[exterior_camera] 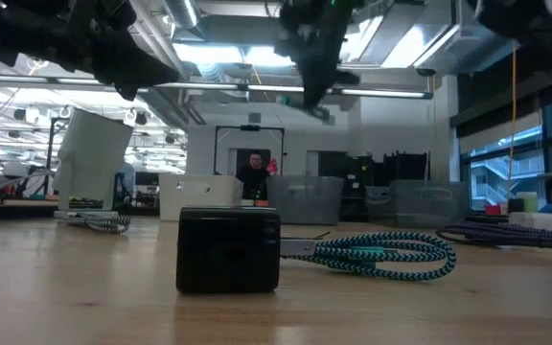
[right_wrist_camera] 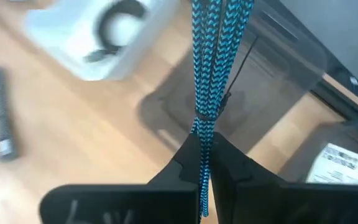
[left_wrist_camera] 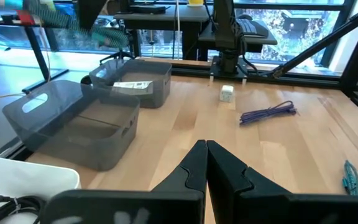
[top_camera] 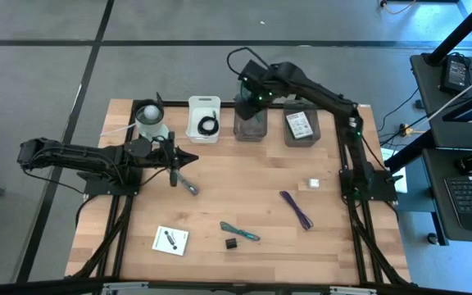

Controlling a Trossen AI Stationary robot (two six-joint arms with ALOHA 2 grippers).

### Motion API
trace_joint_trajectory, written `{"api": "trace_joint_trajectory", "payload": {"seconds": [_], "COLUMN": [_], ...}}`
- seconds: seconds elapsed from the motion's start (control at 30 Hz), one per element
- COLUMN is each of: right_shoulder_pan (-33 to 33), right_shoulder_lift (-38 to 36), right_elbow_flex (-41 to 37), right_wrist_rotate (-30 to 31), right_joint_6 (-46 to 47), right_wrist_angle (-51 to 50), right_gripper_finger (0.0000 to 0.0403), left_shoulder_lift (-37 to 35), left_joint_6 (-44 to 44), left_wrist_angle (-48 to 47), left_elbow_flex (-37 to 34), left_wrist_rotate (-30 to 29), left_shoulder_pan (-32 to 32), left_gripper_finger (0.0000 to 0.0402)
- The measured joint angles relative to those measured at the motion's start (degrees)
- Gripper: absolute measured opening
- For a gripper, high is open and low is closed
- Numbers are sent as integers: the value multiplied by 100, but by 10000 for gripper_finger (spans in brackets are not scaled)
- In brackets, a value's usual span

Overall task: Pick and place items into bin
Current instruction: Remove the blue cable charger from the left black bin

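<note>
My right gripper should put the teal braided cord, now above the middle grey bin, down on the bare table (top_camera: pixel 239 186) between the grey metal tool and the purple cord.
My right gripper (right_wrist_camera: pixel 202 142) is shut on a teal braided cord (right_wrist_camera: pixel 213 56) and hangs above the middle grey bin (top_camera: pixel 251 123), also seen as the middle grey bin (right_wrist_camera: pixel 272 93). My left gripper (left_wrist_camera: pixel 207 146) is shut and empty, hovering near the grey metal tool (top_camera: pixel 187 183). A black coiled cable (top_camera: pixel 209 126) lies in the white bin (top_camera: pixel 204 105). White printed cards (top_camera: pixel 300 124) lie in the right grey bin. On the table lie a white cube (top_camera: pixel 312 183), a purple strip (top_camera: pixel 296 209), a teal tie (top_camera: pixel 240 232), a tiny black block (top_camera: pixel 231 243) and a white card (top_camera: pixel 170 240). My right gripper pinches the teal braided cord between its two fingers from above, at a bunched section (right_wrist_camera: pixel 205 124) where its strands come together. The doubled strands stick out sideways from the fingers, lifted clear, over the middle grey bin.
A white roll (top_camera: pixel 150 119) stands at the far left corner beside the white bin. Three bins line the far edge. In the low view the black block (exterior_camera: pixel 228 247) and teal tie (exterior_camera: pixel 381 251) sit near the camera. A person (exterior_camera: pixel 253 174) shows far behind the table.
</note>
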Motion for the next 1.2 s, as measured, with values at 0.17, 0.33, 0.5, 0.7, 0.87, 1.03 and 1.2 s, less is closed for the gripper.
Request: {"api": "trace_joint_trajectory", "payload": {"seconds": [0.17, 0.33, 0.5, 0.7, 0.87, 1.03, 1.2], "right_shoulder_pan": [707, 1543, 1979, 2194, 2363, 2479, 2487], "right_shoulder_lift": [-339, -263, 77, 328, 324, 320, 306], "right_elbow_flex": [4, 2, -286, -1816, -3184, -4075, -4254], "right_wrist_rotate": [21, 22, 127, -614, -1055, -1249, -1458], "right_joint_6": [-22, -328, -345, -156, 287, 739, 830], "right_wrist_angle": [126, 155, 281, 1280, 2513, 3353, 3437], "right_gripper_finger": [12, 12, 11, 10, 10, 15, 57], "left_shoulder_lift": [0, 0, 0, 0, 0, 2, 2], "left_joint_6": [-70, -84, -84, -84, -154, -233, -235], "left_wrist_angle": [0, 0, 0, -1, -2, -1, 0], "left_elbow_flex": [0, 0, 0, 0, 0, 0, 0], "left_wrist_rotate": [14, 12, 12, 77, 180, 182, 182], "left_shoulder_pan": [0, 0, 0, -1, -2, -2, -2], "left_gripper_finger": [2, 2, 2, 2, 2, 2, 2]}}
